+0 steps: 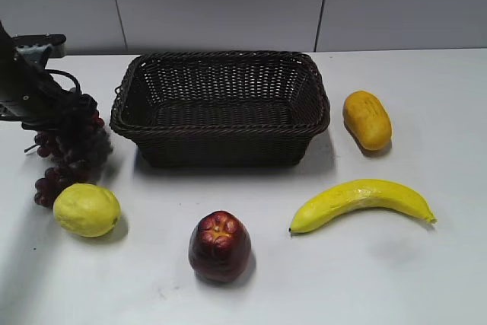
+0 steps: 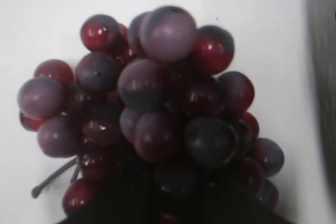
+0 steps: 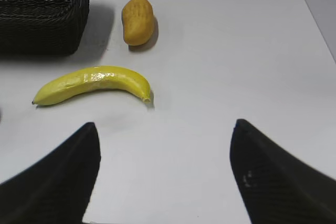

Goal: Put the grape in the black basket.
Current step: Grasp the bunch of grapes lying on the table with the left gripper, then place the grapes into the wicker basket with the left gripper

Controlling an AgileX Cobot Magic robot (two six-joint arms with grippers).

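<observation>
Next, my left gripper releases the grape at about the middle of the black basket's bottom [image 1: 218, 100], so that it is put in the basket.
The grape [image 1: 67, 154], a long bunch of dark purple-red berries, lies at the far left of the table, its lower end beside a lemon. My left gripper [image 1: 55, 118] is down on the bunch's upper end. In the left wrist view the grape [image 2: 152, 108] fills the frame and hides the jaws in the dark at the bottom [image 2: 173, 208]. No finger shows in the bottom corners, so the jaws are closed in on the bunch. The black basket [image 1: 221, 58] stands empty at the back middle, just right of the grape. My right gripper [image 3: 165, 124] is open and empty over bare table.
A lemon [image 1: 86, 209] lies against the grape's lower end. A dark red apple [image 1: 219, 245] stands front middle. A banana [image 1: 361, 202] and an orange-yellow fruit [image 1: 367, 119] lie on the right, and both show in the right wrist view, banana [image 3: 92, 84] and fruit [image 3: 138, 20].
</observation>
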